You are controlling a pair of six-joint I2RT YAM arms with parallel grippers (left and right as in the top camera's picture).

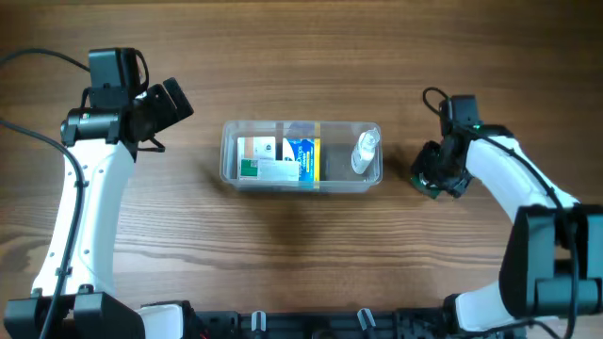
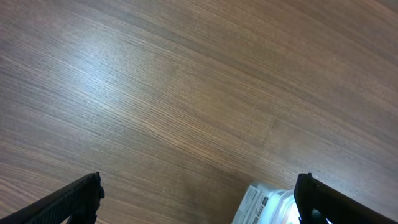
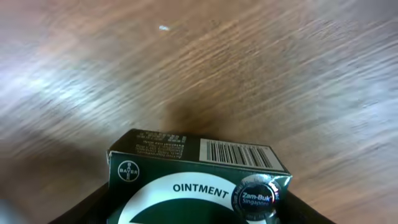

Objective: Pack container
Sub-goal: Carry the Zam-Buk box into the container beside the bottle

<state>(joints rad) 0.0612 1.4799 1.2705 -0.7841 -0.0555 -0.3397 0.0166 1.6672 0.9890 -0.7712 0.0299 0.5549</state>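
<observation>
My right gripper is going to let go of the dark green ointment box between the blue-and-yellow box and the bottle (image 1: 336, 172) in the container.
The clear plastic container (image 1: 230, 168) sits mid-table and holds a green-and-white box (image 1: 260, 158), a blue-and-yellow box (image 1: 303, 158) and a small white bottle (image 1: 364, 153). Its corner shows in the left wrist view (image 2: 266, 205). My left gripper (image 1: 168, 102) is open and empty, to the left of the container; its fingertips (image 2: 198, 198) frame bare wood. My right gripper (image 1: 433, 177) is to the right of the container, shut on a dark green ointment box (image 3: 196, 180), which also shows in the overhead view (image 1: 421, 181).
Wood-grain table (image 1: 301, 254) all around. Black cables run at the far left (image 1: 28, 56) and by the right arm (image 1: 431, 96).
</observation>
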